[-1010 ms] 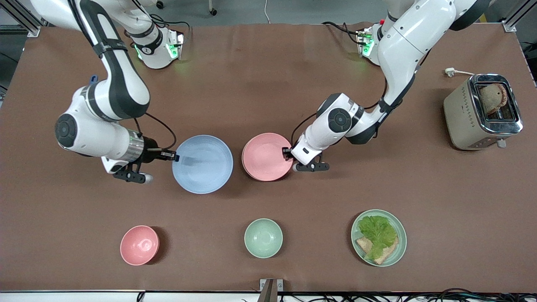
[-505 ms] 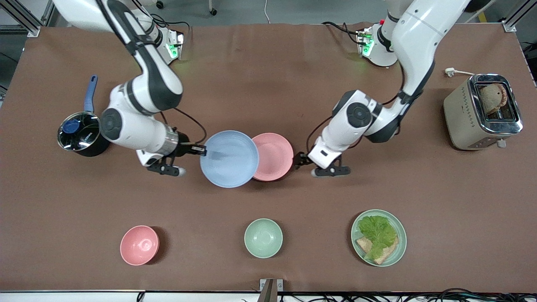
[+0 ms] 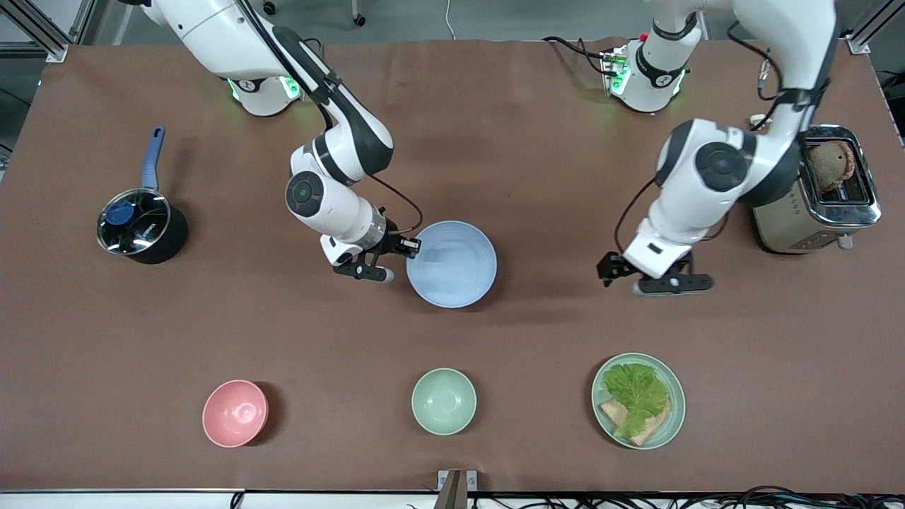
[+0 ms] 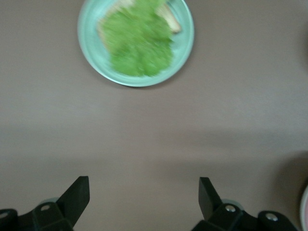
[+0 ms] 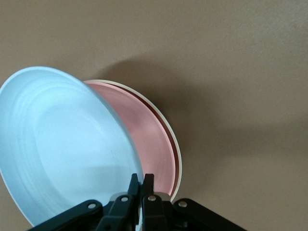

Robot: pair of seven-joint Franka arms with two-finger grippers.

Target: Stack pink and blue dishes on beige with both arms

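Observation:
The robot's right gripper will let go of the blue plate on the pink plate [image 3: 450,262] [image 5: 102,153] that lies on the beige plate.
My right gripper [image 3: 413,247] is shut on the rim of the light blue plate [image 3: 452,263] in the middle of the table. In the right wrist view my right gripper [image 5: 142,182] holds the blue plate [image 5: 62,149] tilted over the pink plate [image 5: 149,139]. The pink plate lies on the beige plate, of which only a cream rim [image 5: 180,163] shows. From the front view both lower plates are hidden under the blue one. My left gripper [image 3: 609,269] hangs open and holds nothing, over bare table between the stack and the toaster. The left wrist view shows its fingers [image 4: 79,192] wide apart.
A toaster [image 3: 813,191] with bread stands at the left arm's end. A black pot [image 3: 138,230] with a blue handle sits at the right arm's end. Nearer the front camera are a pink bowl [image 3: 235,413], a mint bowl [image 3: 443,401] and a green plate [image 3: 679,410] [image 4: 187,43] with lettuce.
My right arm carried the blue plate toward the left arm's end until it covered the pink plate. My left gripper drew away from the pink plate toward the toaster.

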